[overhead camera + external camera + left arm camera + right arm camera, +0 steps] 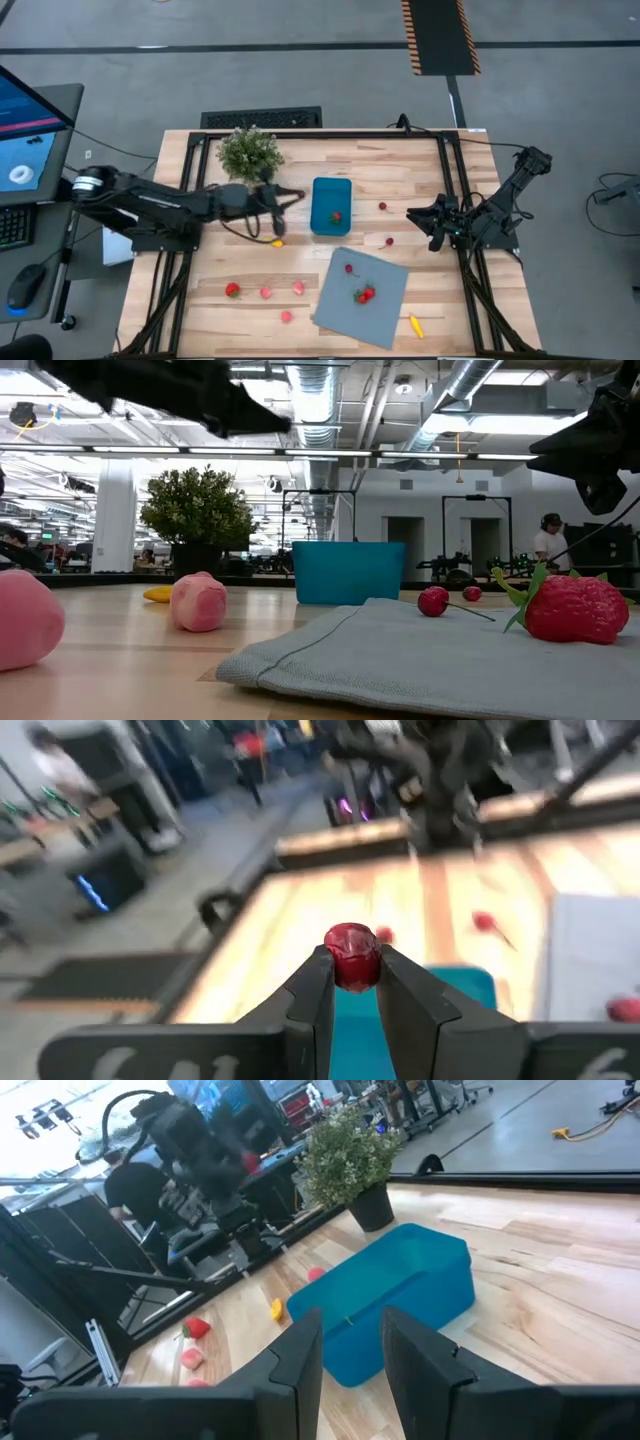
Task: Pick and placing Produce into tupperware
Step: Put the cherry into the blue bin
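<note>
Next, I let go of the small round red piece with my left gripper beside the red piece in the teal tupperware [332, 217].
The teal tupperware [331, 205] stands mid-table with one red piece [336, 216] inside. My left gripper [293, 197] hovers just left of it, above the table, shut on a small round red produce piece [352, 956]. Loose produce lies around: a yellow piece [277, 241], a strawberry [232, 290], pink pieces [266, 292] and small red ones [382, 207]. My right gripper [350, 1345] waits open by the table's right edge, nothing between its fingers, facing the tupperware [395, 1300]. My left gripper pinches the red piece by its two opposite sides [338, 970] between its two fingertips [318, 982], only at their free ends. The fingers run about level, coming from the table's left. The piece is lifted clear of the table, short of the tupperware [455, 990].
A potted green plant [250, 152] stands at the far left of the tupperware, close to my left arm. A grey-blue sheet [375, 310] lies at the near right with a strawberry [364, 294] on it and a yellow piece [415, 325] beside it. Dark frame rails edge the table.
</note>
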Available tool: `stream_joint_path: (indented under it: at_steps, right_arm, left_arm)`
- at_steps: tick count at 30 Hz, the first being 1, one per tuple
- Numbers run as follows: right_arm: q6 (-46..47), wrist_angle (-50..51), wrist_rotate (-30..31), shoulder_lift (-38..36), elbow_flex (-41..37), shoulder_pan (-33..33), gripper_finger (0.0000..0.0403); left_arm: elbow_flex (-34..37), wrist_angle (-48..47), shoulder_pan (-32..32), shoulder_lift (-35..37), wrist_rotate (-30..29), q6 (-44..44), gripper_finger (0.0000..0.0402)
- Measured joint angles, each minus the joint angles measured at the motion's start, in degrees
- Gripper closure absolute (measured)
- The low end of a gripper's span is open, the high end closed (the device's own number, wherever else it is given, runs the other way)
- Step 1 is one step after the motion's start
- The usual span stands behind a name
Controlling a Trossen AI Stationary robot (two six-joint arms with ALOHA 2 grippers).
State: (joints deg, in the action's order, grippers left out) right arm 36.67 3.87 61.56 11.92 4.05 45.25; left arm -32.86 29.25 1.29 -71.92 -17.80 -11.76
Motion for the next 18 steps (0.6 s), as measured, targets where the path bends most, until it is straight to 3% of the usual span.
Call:
stream_joint_path:
  at_steps: [10, 18]
  right_arm:
    - [0.0, 0.0, -0.1, 0.0, 0.0, 0.0, 0.0278]
    - [0.0, -0.1, -0.2, 0.0, 0.0, 0.0, 0.0278]
  left_arm:
    - [-12.8, -11.9, -3.9, -16.2, 8.5, 9.6, 0.0345]
    - [-17.9, -17.1, -8.1, -23.0, 15.9, 18.2, 0.0345]
